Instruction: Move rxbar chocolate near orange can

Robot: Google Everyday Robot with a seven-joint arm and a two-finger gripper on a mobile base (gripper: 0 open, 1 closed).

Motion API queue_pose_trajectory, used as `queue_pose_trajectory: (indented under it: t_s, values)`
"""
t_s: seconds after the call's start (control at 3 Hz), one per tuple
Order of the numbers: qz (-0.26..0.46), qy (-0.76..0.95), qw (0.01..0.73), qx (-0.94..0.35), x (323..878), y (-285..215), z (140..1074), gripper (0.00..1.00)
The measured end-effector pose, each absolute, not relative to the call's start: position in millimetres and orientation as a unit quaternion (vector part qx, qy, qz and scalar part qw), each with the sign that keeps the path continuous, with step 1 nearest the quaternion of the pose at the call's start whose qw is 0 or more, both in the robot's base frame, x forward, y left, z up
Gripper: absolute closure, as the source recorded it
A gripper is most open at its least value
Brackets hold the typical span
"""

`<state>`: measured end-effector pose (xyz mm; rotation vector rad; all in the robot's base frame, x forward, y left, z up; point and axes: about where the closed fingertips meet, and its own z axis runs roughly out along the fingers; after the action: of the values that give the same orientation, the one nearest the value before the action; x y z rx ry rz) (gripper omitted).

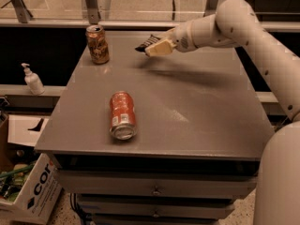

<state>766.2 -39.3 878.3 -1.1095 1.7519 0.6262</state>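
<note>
My gripper will release the rxbar chocolate, still held above the table's far middle, on the grey table [114, 59], setting it free close beside the foot of the orange can that stands upright.
The orange can [97, 44] with brownish-orange and cream mottled artwork stands upright at the far left corner of the grey table [197, 111]. My gripper [151, 47] hangs above the far middle of the table, to the right of that can, and is shut on the rxbar chocolate [146, 43], a flat black wrapper sticking out to the left of the pale fingers [159, 48]. The bar is held off the table surface, a short way from the can.
A redder-orange can [122, 115] with a white label lies on its side near the table's front left. A white pump bottle [33, 79] stands on a ledge to the left. A cardboard box [28, 191] sits on the floor at lower left. Drawers are below the tabletop.
</note>
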Motion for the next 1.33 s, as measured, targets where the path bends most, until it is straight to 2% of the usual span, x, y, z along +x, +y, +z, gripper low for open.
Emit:
queue_pose_trajectory:
  t_s: [0.67,1.33]
  values:
    - [0.277,0.679,0.418,-0.537,729,44,859,1.0]
    - [0.266,0.659,0.412,-0.57,734,92,858,1.0]
